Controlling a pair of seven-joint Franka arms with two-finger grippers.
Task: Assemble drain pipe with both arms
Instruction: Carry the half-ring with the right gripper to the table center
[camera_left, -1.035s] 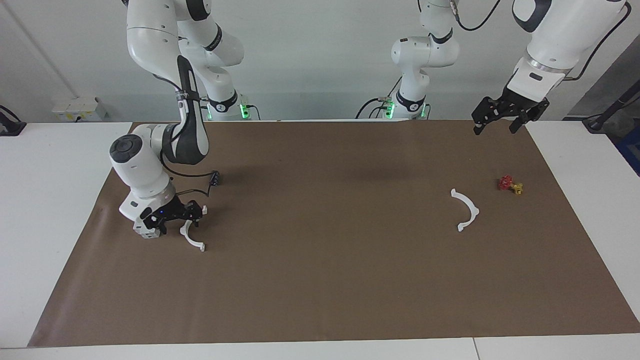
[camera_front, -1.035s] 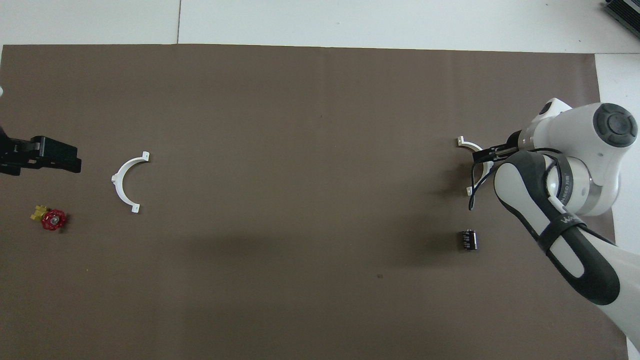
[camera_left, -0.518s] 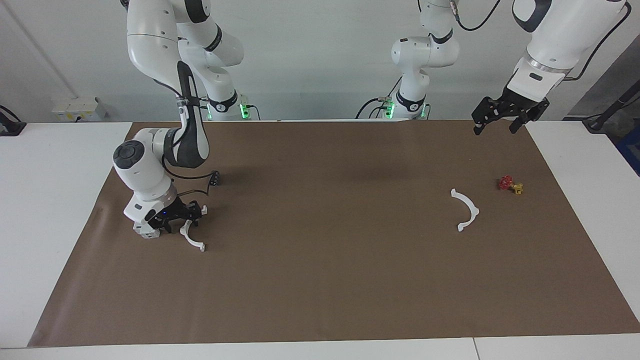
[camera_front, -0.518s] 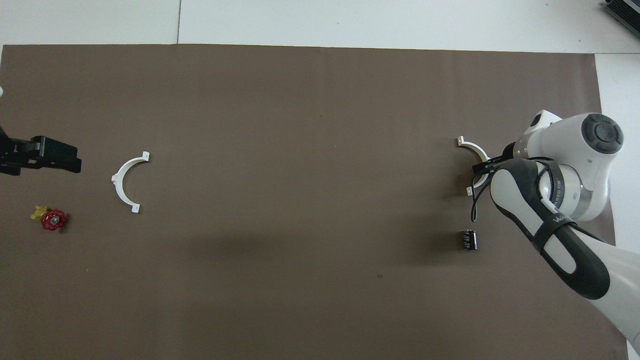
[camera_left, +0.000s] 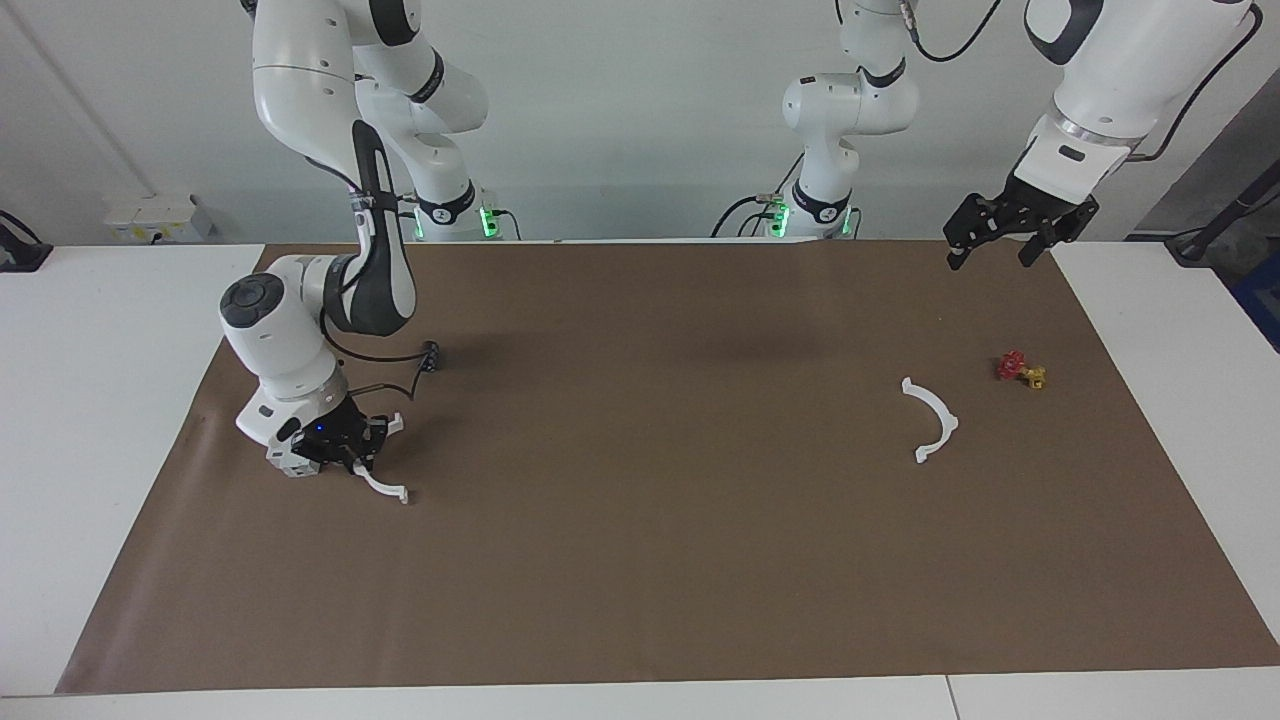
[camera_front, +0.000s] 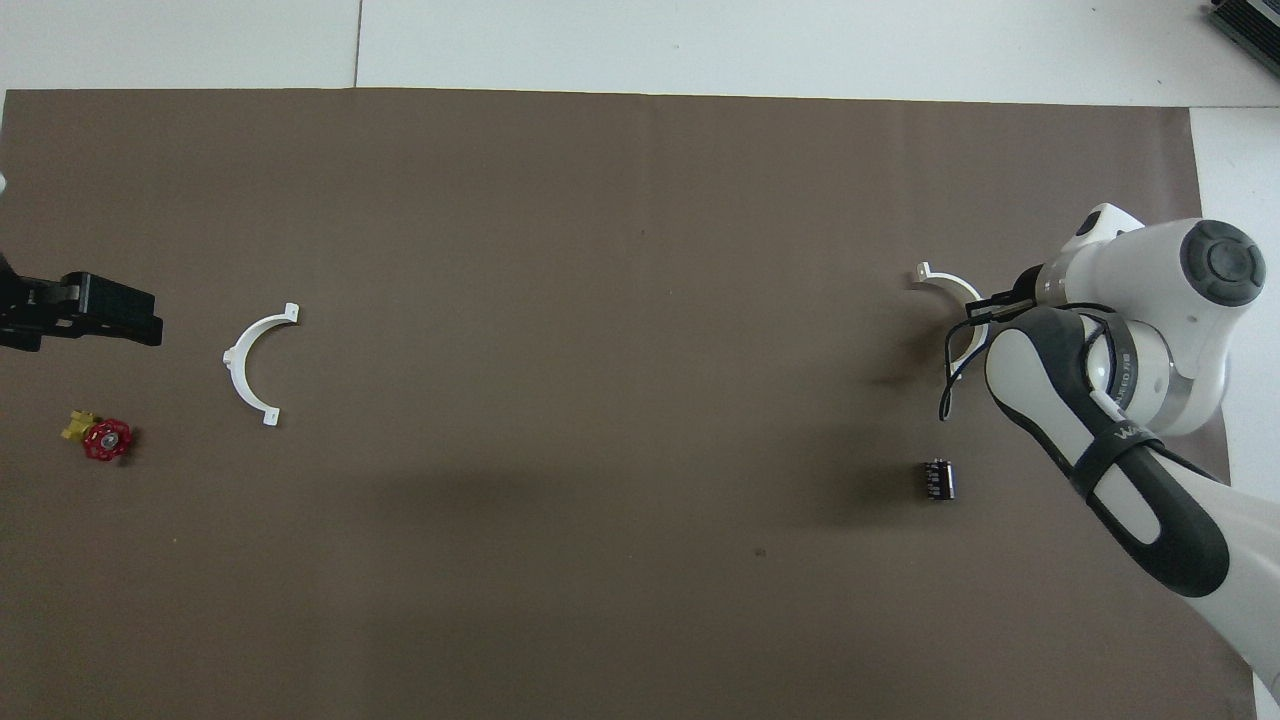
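Observation:
I need to release the half-ring, now still down at the mat, from my right gripper on the bare middle of the brown mat (camera_front: 617, 394), facing the free half-ring.
The drain pipe lies as two white half-rings. One half-ring (camera_left: 386, 489) (camera_front: 944, 282) is at the right arm's end of the mat, and my right gripper (camera_left: 354, 461) is down at the mat, shut on its middle. The arm hides most of that grip in the overhead view. The other half-ring (camera_left: 931, 420) (camera_front: 246, 366) lies free toward the left arm's end. My left gripper (camera_left: 1004, 238) (camera_front: 118, 312) waits open in the air over the mat's edge at its own end, holding nothing.
A small red-and-yellow valve piece (camera_left: 1020, 370) (camera_front: 100, 438) lies beside the free half-ring. A grey-white block (camera_left: 285, 463) sits right by the right gripper. A small black part (camera_left: 430, 355) (camera_front: 937, 479) lies nearer to the robots. Brown mat (camera_left: 640, 560) covers the table.
The right gripper's fingers have closed on the half-ring, which shifted slightly under them. The left arm has not moved.

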